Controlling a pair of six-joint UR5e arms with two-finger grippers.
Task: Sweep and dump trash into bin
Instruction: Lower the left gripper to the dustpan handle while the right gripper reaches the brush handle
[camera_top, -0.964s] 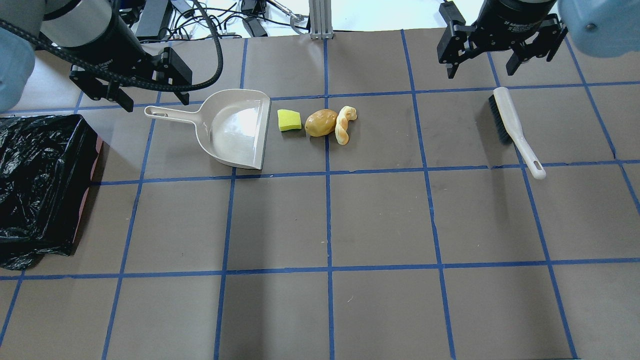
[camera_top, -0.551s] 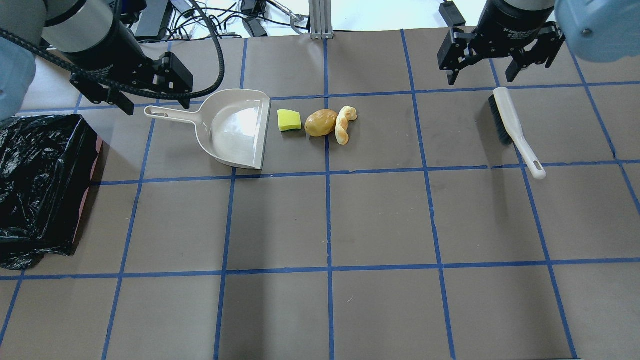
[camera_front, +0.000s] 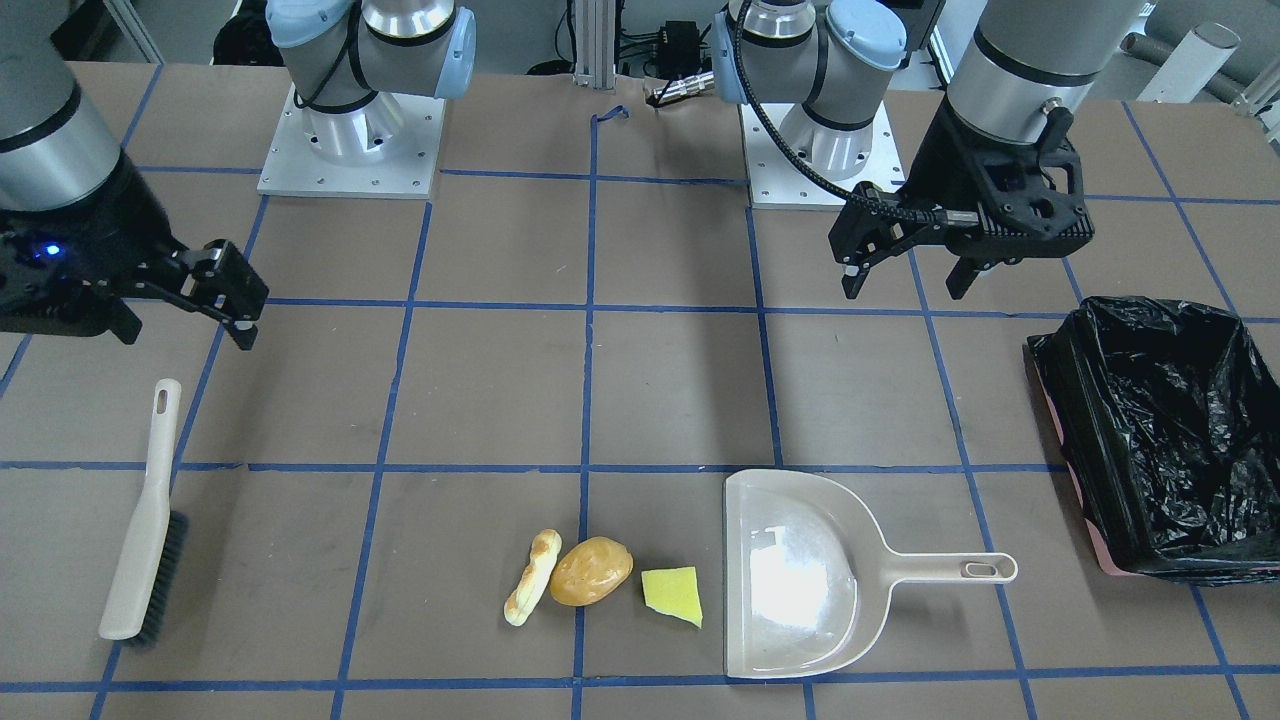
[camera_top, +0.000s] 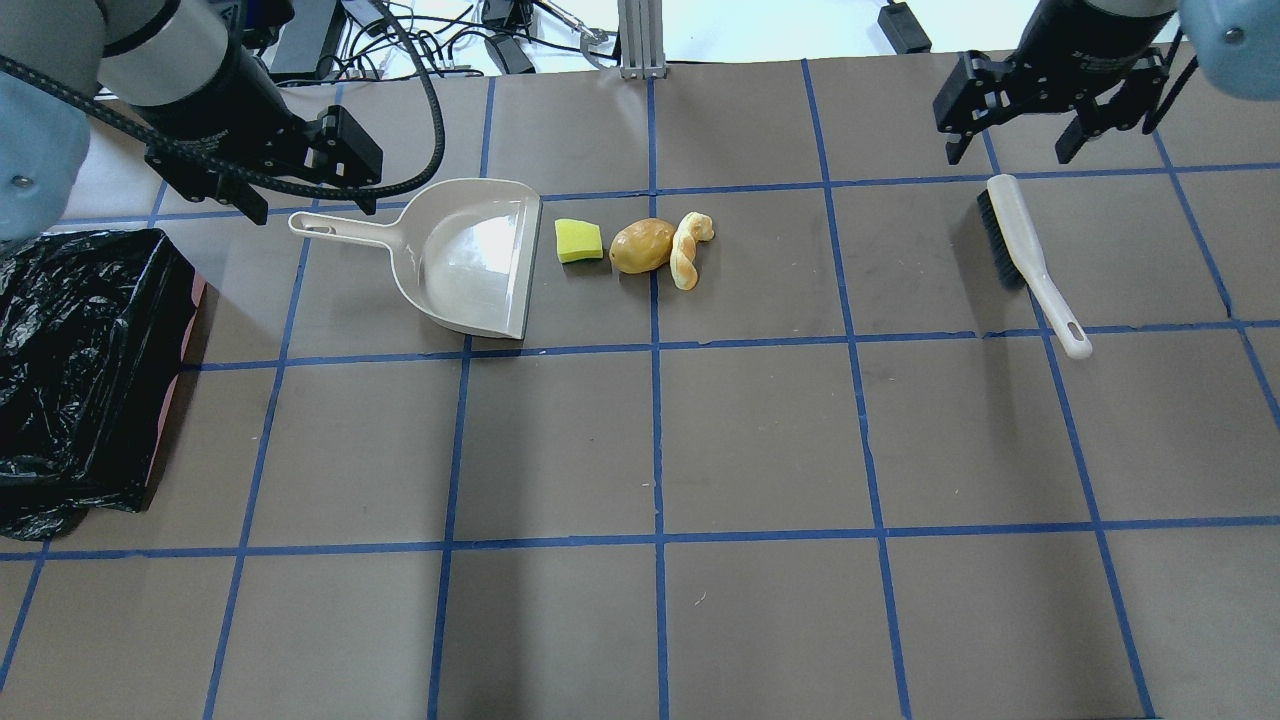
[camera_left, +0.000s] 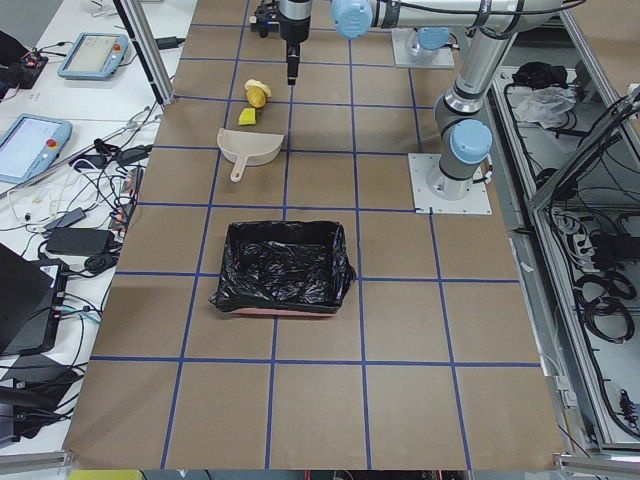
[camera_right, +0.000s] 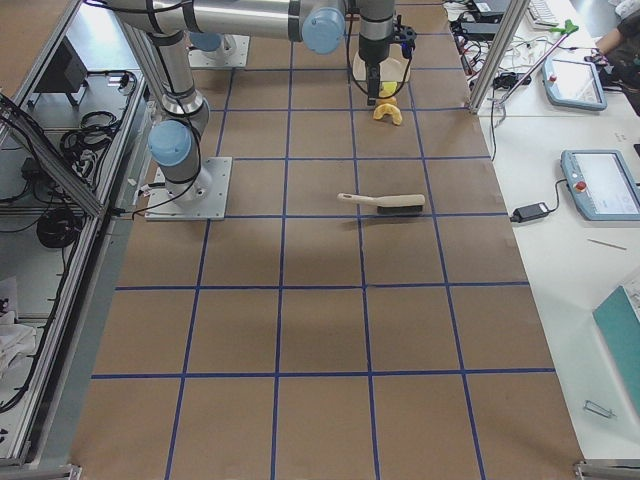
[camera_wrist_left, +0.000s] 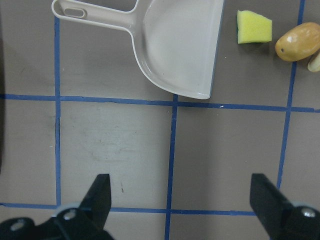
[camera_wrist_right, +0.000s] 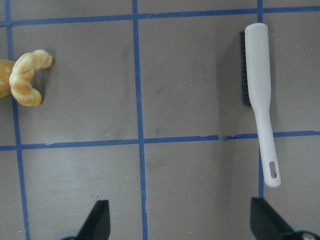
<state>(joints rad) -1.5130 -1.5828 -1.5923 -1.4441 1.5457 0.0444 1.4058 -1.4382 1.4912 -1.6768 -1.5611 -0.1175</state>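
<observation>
The robot's right gripper needs to next move to the brush and close on its white handle (camera_front: 166, 416) (camera_wrist_right: 270, 159) near the end, away from the bristles.
The trash lies in a row mid-table: a yellow wedge (camera_top: 578, 240), a golden-brown bun (camera_top: 642, 246) and a pale twisted bread stick (camera_top: 688, 248). The beige dustpan (camera_top: 470, 255) lies just left of them, its mouth toward the wedge. The bin (camera_top: 80, 370), lined with a black bag, stands at the far left. My left gripper (camera_top: 308, 200) is open and empty, hovering above the dustpan handle's end. My right gripper (camera_top: 1008, 150) is open and empty, hovering just beyond the brush (camera_top: 1025, 255). The left wrist view shows the dustpan (camera_wrist_left: 175, 45); the right wrist view shows the brush (camera_wrist_right: 261, 95).
The brown table has a blue tape grid. Both arm bases (camera_front: 350, 130) stand on the robot's side of the table. Cables and a metal post (camera_top: 640, 40) lie past the far edge. The bin also shows in the front-facing view (camera_front: 1160, 430).
My right gripper has moved to the right in the overhead view, from left of the brush head to straight beyond it. My left gripper has shifted only slightly. Both stay open.
</observation>
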